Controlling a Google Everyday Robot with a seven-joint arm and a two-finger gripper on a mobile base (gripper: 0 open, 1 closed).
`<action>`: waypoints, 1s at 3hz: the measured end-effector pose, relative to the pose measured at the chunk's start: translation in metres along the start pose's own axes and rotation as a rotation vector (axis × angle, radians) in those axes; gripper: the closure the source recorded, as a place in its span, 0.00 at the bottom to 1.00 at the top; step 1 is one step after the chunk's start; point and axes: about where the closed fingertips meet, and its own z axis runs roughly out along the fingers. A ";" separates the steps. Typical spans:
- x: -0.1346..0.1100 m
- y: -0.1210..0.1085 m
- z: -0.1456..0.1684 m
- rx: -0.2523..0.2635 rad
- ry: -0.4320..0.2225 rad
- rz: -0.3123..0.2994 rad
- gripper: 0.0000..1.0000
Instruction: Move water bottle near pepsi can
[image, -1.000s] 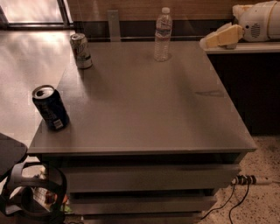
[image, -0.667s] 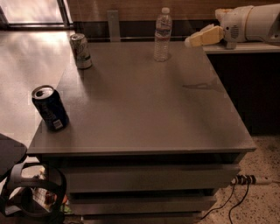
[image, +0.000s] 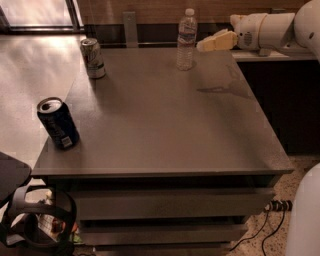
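Observation:
The robot's gripper will close around the middle part (image: 187, 40) of the water bottle, roughly halfway from its white cap to its bottom.
The water bottle (image: 186, 39), clear with a white cap and a pale label band, stands upright at the far edge of the grey table (image: 165, 125). The pepsi can (image: 58, 123), dark navy with a silver top, stands upright near the table's front left corner. My gripper (image: 210, 43) comes in from the right on a white arm and hangs just to the right of the bottle, at about its mid height, apart from it. It holds nothing.
A pale silver-green can (image: 93, 58) stands at the table's far left. A dark counter (image: 280, 95) lies along the right side under the arm. Drawers (image: 170, 205) run below the table top. Cables (image: 272, 220) lie on the floor at the lower right.
The arm has moved left from the right edge of the view, bringing my gripper close to the water bottle's right side. The bottle and both cans have not moved.

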 end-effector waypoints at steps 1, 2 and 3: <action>0.006 -0.013 0.030 -0.004 -0.052 0.054 0.00; 0.008 -0.015 0.056 -0.016 -0.078 0.078 0.00; 0.005 -0.007 0.077 -0.032 -0.078 0.075 0.00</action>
